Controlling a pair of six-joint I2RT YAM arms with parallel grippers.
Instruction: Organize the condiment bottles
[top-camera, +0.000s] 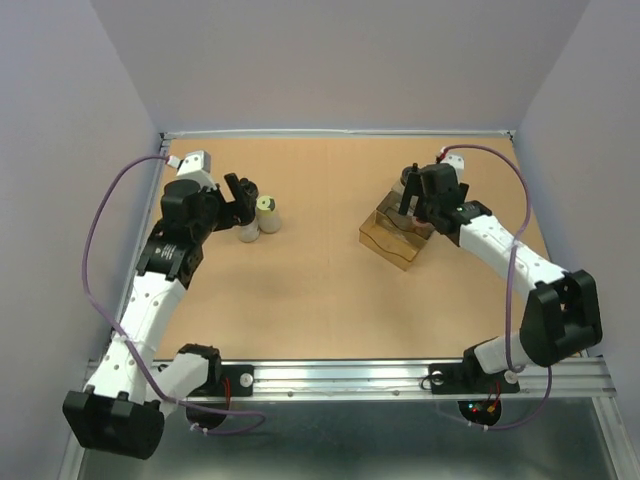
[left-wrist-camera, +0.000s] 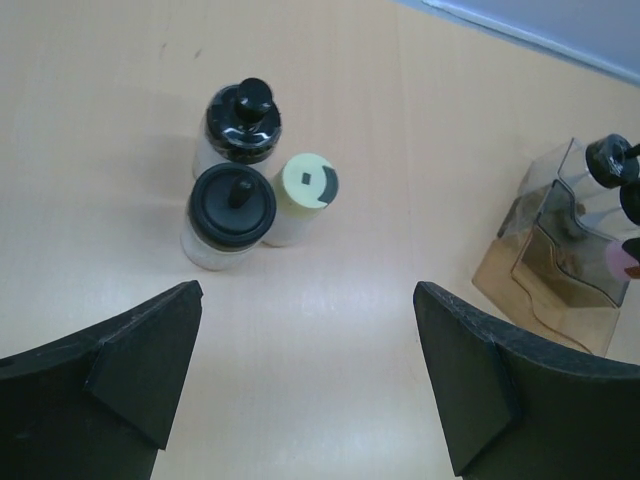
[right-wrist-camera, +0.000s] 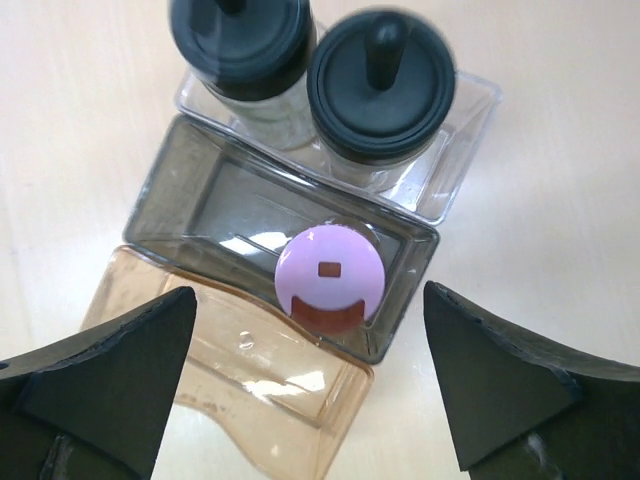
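The robot's left gripper will next go to the yellow-green cap (top-camera: 266, 203) (left-wrist-camera: 307, 181) of the condiment bottle beside the two black-capped ones and close there.
Three condiment bottles stand together on the table on the left: two with black caps (left-wrist-camera: 243, 118) (left-wrist-camera: 232, 205) and one with a yellow-green cap (left-wrist-camera: 308, 183) (top-camera: 267, 207). My left gripper (left-wrist-camera: 308, 300) (top-camera: 240, 197) is open and empty, just short of them. On the right stands a three-step clear organizer box (right-wrist-camera: 250, 370) (top-camera: 390, 245). Two black-capped bottles (right-wrist-camera: 242, 40) (right-wrist-camera: 380, 85) stand in its far clear section. A pink-capped bottle (right-wrist-camera: 330, 270) stands in the grey middle section. My right gripper (right-wrist-camera: 310, 292) (top-camera: 412, 200) is open above the pink cap, holding nothing.
The amber front section of the box holds nothing. The box also shows at the right edge of the left wrist view (left-wrist-camera: 560, 270). Lavender walls close the table on three sides. A metal rail (top-camera: 350, 378) with the arm bases runs along the near edge.
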